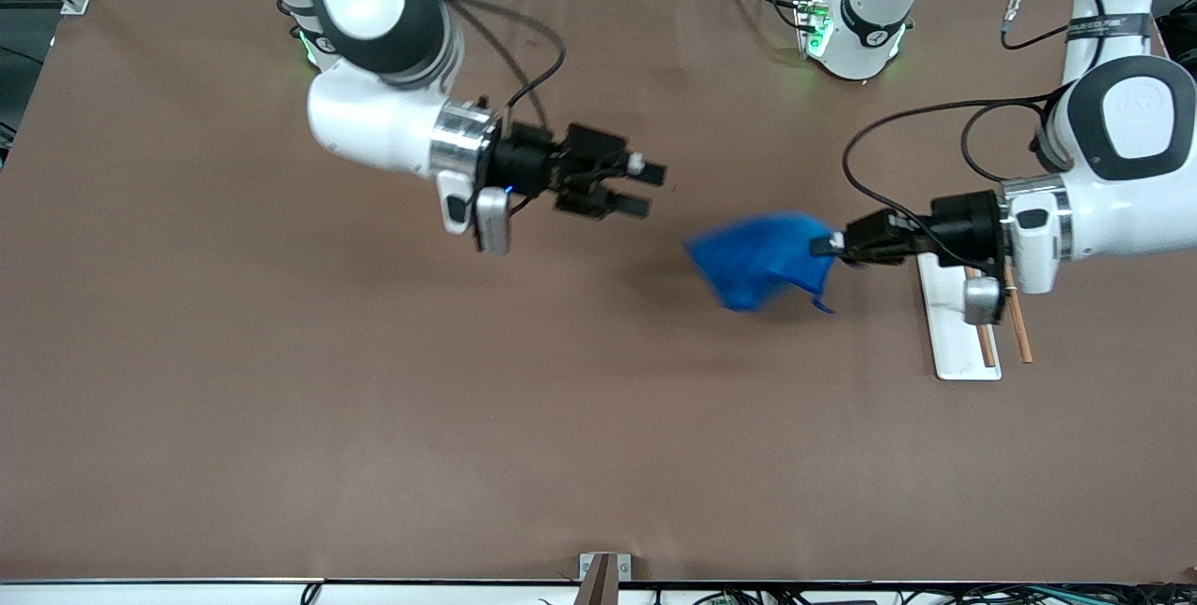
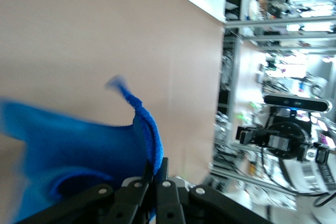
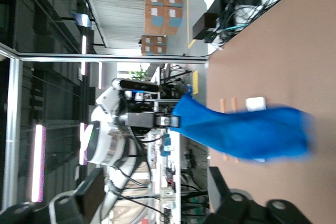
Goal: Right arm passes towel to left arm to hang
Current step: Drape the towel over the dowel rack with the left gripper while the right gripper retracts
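Next, I let go of the bright blue towel with my left gripper over the wooden rods of the white-based rack (image 1: 977,296).
The bright blue towel (image 1: 762,259) hangs in the air over the middle of the table, bunched, with a small loop dangling at its lower edge. My left gripper (image 1: 830,245) is shut on one edge of it, just left of the rack. In the left wrist view the jaws (image 2: 156,170) pinch the towel's stitched hem (image 2: 79,150). My right gripper (image 1: 645,189) is open and empty, a short way from the towel toward the right arm's end. In the right wrist view the towel (image 3: 247,129) hangs ahead of the open right gripper (image 3: 157,195), apart from it.
A white-based rack (image 1: 963,329) with wooden rods stands under the left arm's wrist, near the left arm's end of the table. It also shows in the right wrist view (image 3: 255,103) past the towel. The brown tabletop (image 1: 374,381) carries nothing else.
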Robot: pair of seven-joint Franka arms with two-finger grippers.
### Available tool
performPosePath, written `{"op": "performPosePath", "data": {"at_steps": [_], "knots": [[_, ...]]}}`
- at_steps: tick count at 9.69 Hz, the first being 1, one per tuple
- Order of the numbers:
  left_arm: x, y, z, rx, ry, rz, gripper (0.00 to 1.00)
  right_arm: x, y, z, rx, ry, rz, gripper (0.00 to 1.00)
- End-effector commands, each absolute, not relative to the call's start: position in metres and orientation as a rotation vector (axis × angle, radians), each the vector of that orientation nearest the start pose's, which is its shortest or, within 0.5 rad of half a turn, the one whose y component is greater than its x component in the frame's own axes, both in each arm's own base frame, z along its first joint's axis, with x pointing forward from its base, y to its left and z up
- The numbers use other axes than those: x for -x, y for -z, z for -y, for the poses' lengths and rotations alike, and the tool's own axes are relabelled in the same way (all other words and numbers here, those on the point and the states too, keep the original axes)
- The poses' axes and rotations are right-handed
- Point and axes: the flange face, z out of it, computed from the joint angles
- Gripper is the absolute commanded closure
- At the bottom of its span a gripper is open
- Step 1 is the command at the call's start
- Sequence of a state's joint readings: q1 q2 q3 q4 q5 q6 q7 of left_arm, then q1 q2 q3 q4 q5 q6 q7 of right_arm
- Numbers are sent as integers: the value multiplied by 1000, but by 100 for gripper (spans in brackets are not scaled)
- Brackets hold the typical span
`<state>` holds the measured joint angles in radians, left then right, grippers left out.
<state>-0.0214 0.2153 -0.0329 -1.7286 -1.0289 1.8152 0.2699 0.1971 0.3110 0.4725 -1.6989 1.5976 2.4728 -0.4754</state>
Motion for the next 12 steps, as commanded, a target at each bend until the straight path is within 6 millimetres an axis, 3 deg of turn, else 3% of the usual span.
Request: {"op": "performPosePath", "data": {"at_steps": [1,2,4,5,6,8,10,12], "knots": [[-629,-462,74,-2376,-43,22,100,-583,-466,-318,1914,193,17,0],[-631,-453,50,-2527,-75,46,100,-599,-458,-282,2040,206,67,0],[-635,-439,-4,-2689,-99,18,100,-614,-448,-228,2243,157,130,0],[-634,-439,-40,-2717,-119,-44,100,-614,-462,-204,2381,195,190,0],[-629,-435,-60,-2748,-111,-99,100,-614,-460,-181,2545,155,201,0],[-610,-436,-126,-2822,-96,-290,100,-613,-480,-136,2822,161,15,0],[-596,-432,-180,-2815,-91,-520,100,-611,-495,-72,3048,183,-52,0],[-585,-429,-220,-2787,-115,-751,100,-599,-537,-10,3126,154,-159,0]]}}
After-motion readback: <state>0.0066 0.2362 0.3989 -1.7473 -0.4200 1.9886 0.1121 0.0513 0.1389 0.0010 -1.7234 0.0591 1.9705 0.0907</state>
